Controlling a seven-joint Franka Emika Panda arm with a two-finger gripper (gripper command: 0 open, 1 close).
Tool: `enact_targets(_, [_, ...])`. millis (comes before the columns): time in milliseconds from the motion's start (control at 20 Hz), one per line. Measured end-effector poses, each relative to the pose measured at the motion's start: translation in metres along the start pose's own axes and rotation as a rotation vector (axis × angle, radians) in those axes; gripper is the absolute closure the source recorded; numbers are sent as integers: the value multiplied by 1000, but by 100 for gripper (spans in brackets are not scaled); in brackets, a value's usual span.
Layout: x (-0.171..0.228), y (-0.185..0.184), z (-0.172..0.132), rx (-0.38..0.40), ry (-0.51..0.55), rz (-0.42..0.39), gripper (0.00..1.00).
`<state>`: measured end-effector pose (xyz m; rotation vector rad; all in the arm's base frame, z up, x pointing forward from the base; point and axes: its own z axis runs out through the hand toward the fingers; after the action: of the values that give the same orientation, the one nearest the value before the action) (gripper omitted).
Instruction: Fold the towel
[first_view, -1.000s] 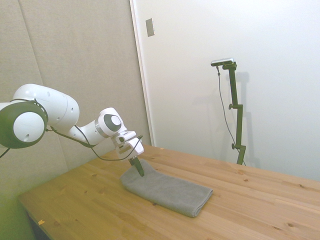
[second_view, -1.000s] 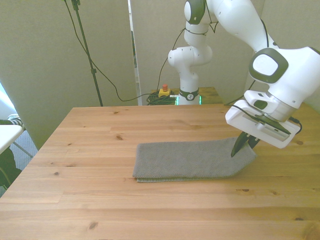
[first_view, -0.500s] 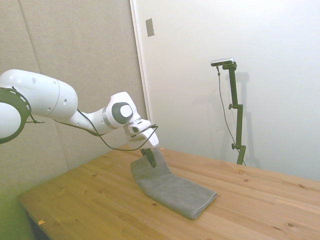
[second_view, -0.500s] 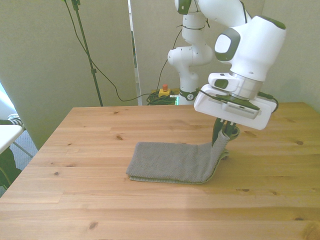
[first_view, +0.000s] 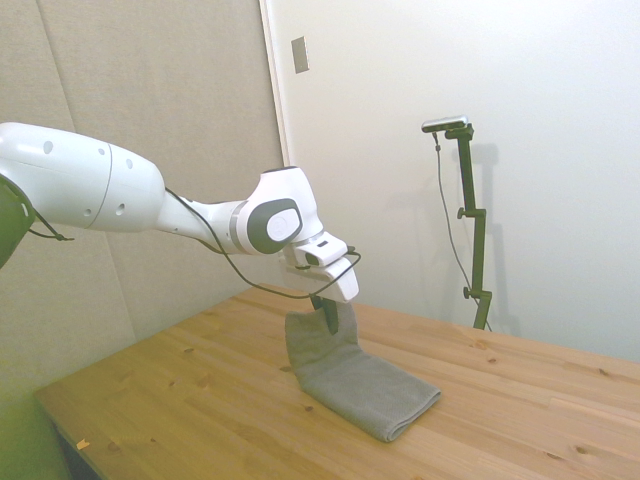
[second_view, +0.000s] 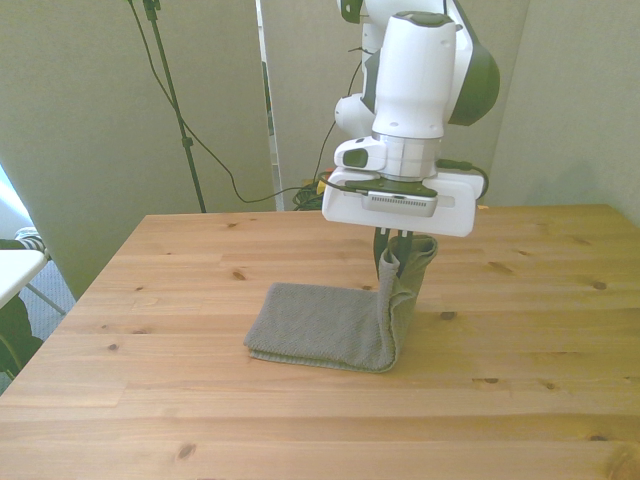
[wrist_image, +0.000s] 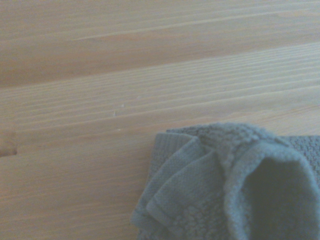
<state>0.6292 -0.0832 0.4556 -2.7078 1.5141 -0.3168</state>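
Observation:
My gripper is to let go of the grey towel's raised end, now held above the table's middle, on top of the towel's flat part (second_view: 284, 308), close to the towel's outer edge.
The grey towel (second_view: 320, 328) lies on the wooden table (second_view: 150, 400), with one end lifted upright. My gripper (second_view: 398, 250) is shut on that raised end, above the table's middle. In the side view the gripper (first_view: 328, 314) holds the towel (first_view: 370, 385) up while the other end stays flat on the wood. The raised part hangs as a near-vertical flap on the front view's right side of the flat part. The wrist view shows the bunched towel edge (wrist_image: 225, 195) close up over the bare planks.
A light stand with a cable (second_view: 175, 110) rises behind the table at the front view's left. A white surface edge (second_view: 15, 270) sits beyond the table's left side. Walls stand close behind the table in the side view.
The gripper has carried the held towel end up and toward the front view's left, from near the right edge to the middle. The towel's flat part has shortened and slid slightly left.

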Motion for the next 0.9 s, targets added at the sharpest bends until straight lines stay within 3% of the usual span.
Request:
enact_targets(200, [17, 14, -12, 65, -46, 10, 100])
enact_targets(900, [76, 73, -18, 127, -74, 89, 100])
